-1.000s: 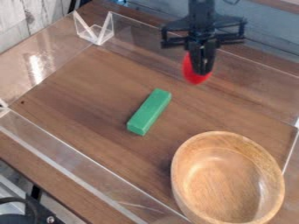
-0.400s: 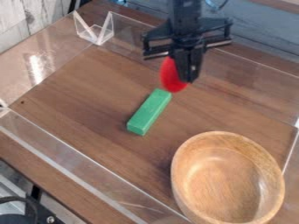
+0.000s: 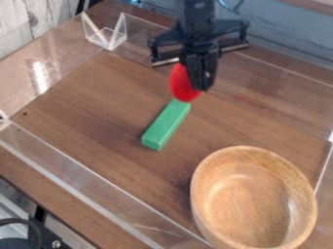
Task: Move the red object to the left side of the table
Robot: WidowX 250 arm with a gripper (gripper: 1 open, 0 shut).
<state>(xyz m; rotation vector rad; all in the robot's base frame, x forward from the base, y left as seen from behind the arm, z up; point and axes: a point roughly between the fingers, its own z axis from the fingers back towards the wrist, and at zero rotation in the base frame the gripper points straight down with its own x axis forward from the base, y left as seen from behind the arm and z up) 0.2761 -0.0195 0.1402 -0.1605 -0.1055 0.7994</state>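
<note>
The robot's gripper needs to release the red object on the wood (image 3: 113,85) between the green block and the clear folded stand. The red object now hovers above the block's far end.
The red object (image 3: 184,86), a small bright red oval toy, hangs above the dark wood table (image 3: 92,102), held in my gripper (image 3: 196,80), which is shut on it and points almost straight down. Its upper part is hidden behind the black fingers. It hovers just above the far end of the green rectangular block (image 3: 166,124), which lies flat in the middle of the table.
A round wooden bowl (image 3: 254,199) fills the near right corner. Low clear acrylic walls (image 3: 78,175) border the table, with a small clear folded stand (image 3: 104,31) at the far left.
My gripper has carried the red object leftward and slightly toward the near side, from above the far, right-of-centre part of the table to above the green block's far end, and the wrist has rolled a little.
</note>
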